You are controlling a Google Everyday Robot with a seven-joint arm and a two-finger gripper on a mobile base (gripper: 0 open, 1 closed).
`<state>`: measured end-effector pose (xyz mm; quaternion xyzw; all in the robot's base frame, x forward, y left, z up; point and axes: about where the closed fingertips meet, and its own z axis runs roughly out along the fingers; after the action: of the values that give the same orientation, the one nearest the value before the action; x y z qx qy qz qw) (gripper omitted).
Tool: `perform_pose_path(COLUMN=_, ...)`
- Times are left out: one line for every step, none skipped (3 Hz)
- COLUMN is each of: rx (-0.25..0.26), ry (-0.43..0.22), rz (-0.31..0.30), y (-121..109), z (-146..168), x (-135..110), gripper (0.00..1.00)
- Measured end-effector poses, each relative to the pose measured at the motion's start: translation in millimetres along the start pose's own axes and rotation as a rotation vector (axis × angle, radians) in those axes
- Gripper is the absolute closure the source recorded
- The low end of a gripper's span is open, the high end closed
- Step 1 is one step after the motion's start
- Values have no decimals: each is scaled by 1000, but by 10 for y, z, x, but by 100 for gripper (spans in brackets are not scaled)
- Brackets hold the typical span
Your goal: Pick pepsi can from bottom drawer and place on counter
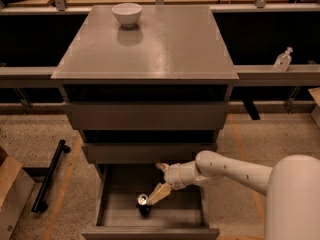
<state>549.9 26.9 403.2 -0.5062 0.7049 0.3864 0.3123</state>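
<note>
My gripper is going to the upper body of the pepsi can (pixel 144 207). It will close there, just below the can's silver lid.
The pepsi can (pixel 144 205) stands upright on the floor of the open bottom drawer (pixel 172 218), left of middle, dark with a silver lid. My gripper (pixel 154 184) reaches in from the right, inside the drawer just up and right of the can. It is open, and the tip of its lower finger (pixel 159 194) is right at the can's lid. The counter (pixel 150 49) is the glossy grey-brown slab on top of the cabinet.
A white bowl (pixel 126 13) sits at the counter's back edge, left of centre. The two upper drawer fronts (pixel 147 115) are above my arm. A clear pump bottle (pixel 283 60) stands on a ledge at right. A black bar (pixel 49 181) and a cardboard box (pixel 10 196) lie on the floor at left.
</note>
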Motion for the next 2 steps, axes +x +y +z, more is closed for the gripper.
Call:
perform_pose_path(rx=6, ry=1, rz=2, y=-16, z=23, x=14, gripper=0)
perform_pose_path(rx=36, ry=-3, rz=42, y=-43, z=76, x=128, gripper=0)
